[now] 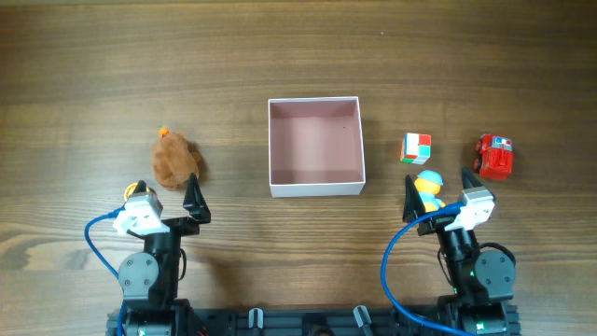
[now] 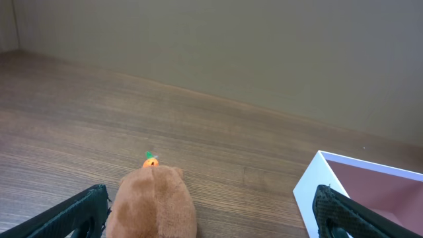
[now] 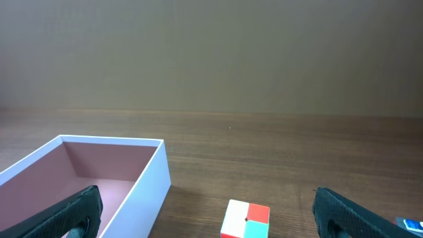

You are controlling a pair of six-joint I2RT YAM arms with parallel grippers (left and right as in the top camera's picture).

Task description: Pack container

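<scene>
The next move for my right gripper is to go to the red toy car beyond the small figure and close on the car's cab (image 1: pixel 500 147) (image 3: pixel 411 226) by its roof lights.
The container (image 1: pixel 315 188) is a shallow square white box with a dusty-pink inside, at the table's middle; it also shows in the left wrist view (image 2: pixel 310 192) and the right wrist view (image 3: pixel 151 188). It holds nothing. A brown plush toy (image 1: pixel 174 160) with an orange tip lies left of it, seen close in the left wrist view (image 2: pixel 153 205). A small colour cube (image 1: pixel 416 147), (image 3: pixel 246 220), a small figure (image 1: pixel 430 188) and a red toy car (image 1: pixel 494 156) lie to its right. My left gripper (image 1: pixel 168 191) (image 2: pixel 211 215), is open just in front of the plush. My right gripper (image 1: pixel 438 194) (image 3: pixel 208 211), is open in front of the cube.
The wooden table (image 1: pixel 298 56) stretches beyond the toys. Blue cables (image 1: pixel 93 243) loop by both arm bases at the front edge.
</scene>
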